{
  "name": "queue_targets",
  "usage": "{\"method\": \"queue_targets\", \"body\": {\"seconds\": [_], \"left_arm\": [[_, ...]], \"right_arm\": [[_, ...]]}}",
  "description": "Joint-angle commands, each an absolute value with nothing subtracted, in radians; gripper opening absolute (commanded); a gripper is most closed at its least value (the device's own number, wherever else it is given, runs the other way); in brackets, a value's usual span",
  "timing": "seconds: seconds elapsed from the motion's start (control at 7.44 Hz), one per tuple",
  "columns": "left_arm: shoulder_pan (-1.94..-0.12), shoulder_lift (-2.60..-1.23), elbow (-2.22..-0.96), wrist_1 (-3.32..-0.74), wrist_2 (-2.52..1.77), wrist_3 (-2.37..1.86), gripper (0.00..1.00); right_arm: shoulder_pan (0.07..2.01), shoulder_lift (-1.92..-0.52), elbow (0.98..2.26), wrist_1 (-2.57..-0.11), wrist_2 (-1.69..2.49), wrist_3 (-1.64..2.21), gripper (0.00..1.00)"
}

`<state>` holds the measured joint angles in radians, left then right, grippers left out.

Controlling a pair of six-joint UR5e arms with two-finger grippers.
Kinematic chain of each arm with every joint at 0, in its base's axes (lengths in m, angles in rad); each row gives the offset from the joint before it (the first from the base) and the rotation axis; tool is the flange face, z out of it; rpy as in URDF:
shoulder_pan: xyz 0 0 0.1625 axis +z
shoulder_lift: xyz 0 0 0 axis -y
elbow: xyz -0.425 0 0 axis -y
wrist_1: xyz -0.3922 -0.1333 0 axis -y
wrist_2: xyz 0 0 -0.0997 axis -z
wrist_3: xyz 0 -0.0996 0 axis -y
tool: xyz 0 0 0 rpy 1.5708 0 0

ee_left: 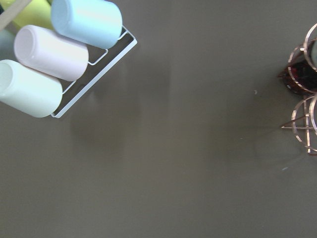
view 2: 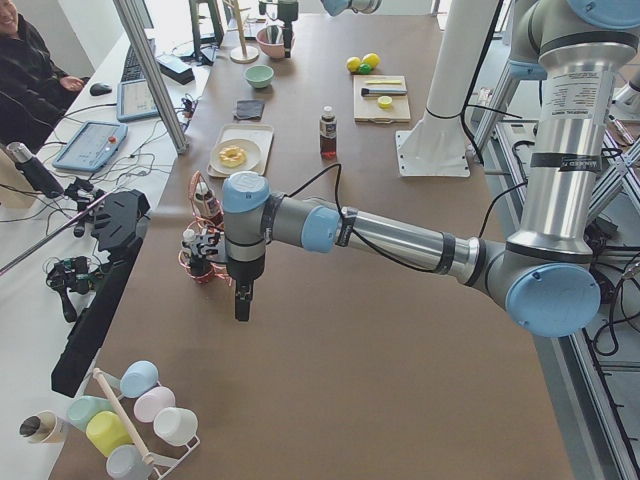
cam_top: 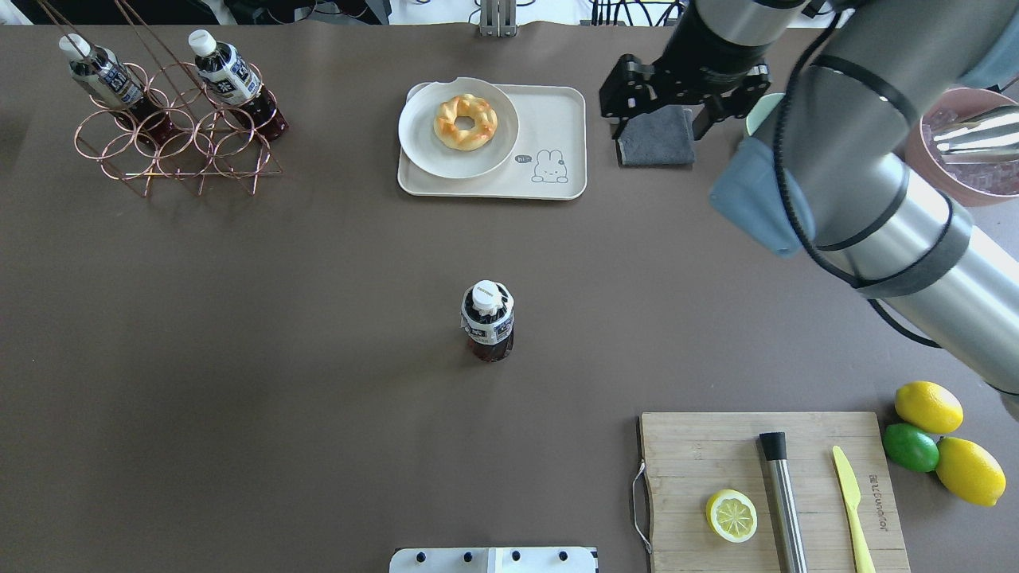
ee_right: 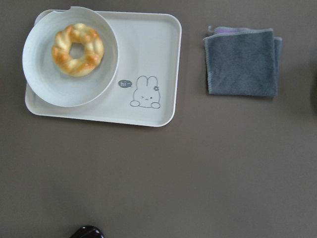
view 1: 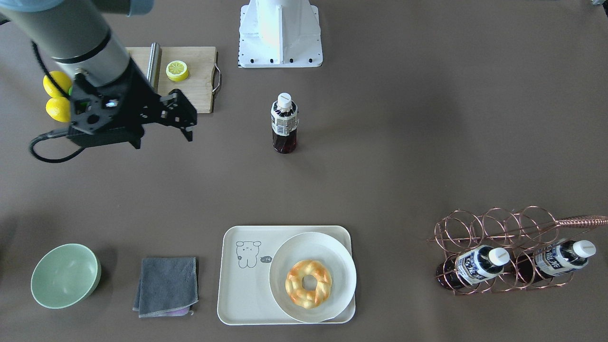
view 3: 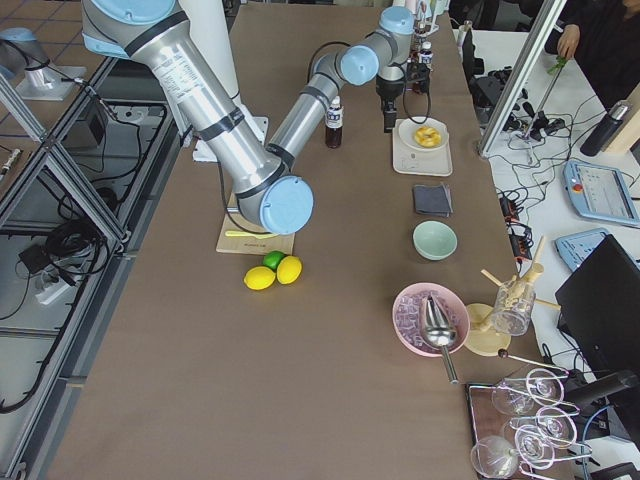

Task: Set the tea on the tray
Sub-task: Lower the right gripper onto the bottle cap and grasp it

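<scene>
The robot's right gripper will next move to the upright tea bottle that stands alone and close on the bottle's white cap (view 1: 284, 109).
One tea bottle (view 1: 284, 124) with a white cap stands upright alone in the middle of the table; it also shows in the overhead view (cam_top: 488, 322). Two like bottles (view 1: 479, 266) (view 1: 563, 256) lie in a copper wire rack (cam_top: 175, 151). The cream tray (view 1: 242, 285) with the small animal drawing carries a round plate (view 1: 327, 251) with a doughnut; it shows in the right wrist view (ee_right: 148, 59) too. My right gripper (view 1: 185, 118) hangs open and empty high over bare table, between the standing bottle and the grey cloth. My left gripper (view 2: 243, 300) points down beside the wire rack; I cannot tell if it is open.
A grey cloth (view 1: 166, 285) and a green bowl (view 1: 65, 275) lie beside the tray. A wooden cutting board (cam_top: 692, 461) holds a lemon half, a steel rod and a yellow knife, with lemons and a lime (cam_top: 911, 447) next to it. Pastel cups (ee_left: 44, 59) lie near the left gripper.
</scene>
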<state>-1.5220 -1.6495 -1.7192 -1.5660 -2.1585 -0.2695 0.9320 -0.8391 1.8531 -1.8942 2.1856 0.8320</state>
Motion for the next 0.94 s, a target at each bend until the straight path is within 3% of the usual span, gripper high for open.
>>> {"method": "queue_targets", "body": {"seconds": [0.0,0.81], "left_arm": [[-1.572,-1.621,-1.672,-1.571,-2.168,-0.207,0.97],[-1.569,-1.652,-1.625,-1.578,-2.217,-0.195,0.97]], "right_arm": [[0.766,-0.651,1.790,-1.971,2.073,0.995,1.00],[0.545,-0.594,1.802,-1.990,1.829,1.210,1.00]]}}
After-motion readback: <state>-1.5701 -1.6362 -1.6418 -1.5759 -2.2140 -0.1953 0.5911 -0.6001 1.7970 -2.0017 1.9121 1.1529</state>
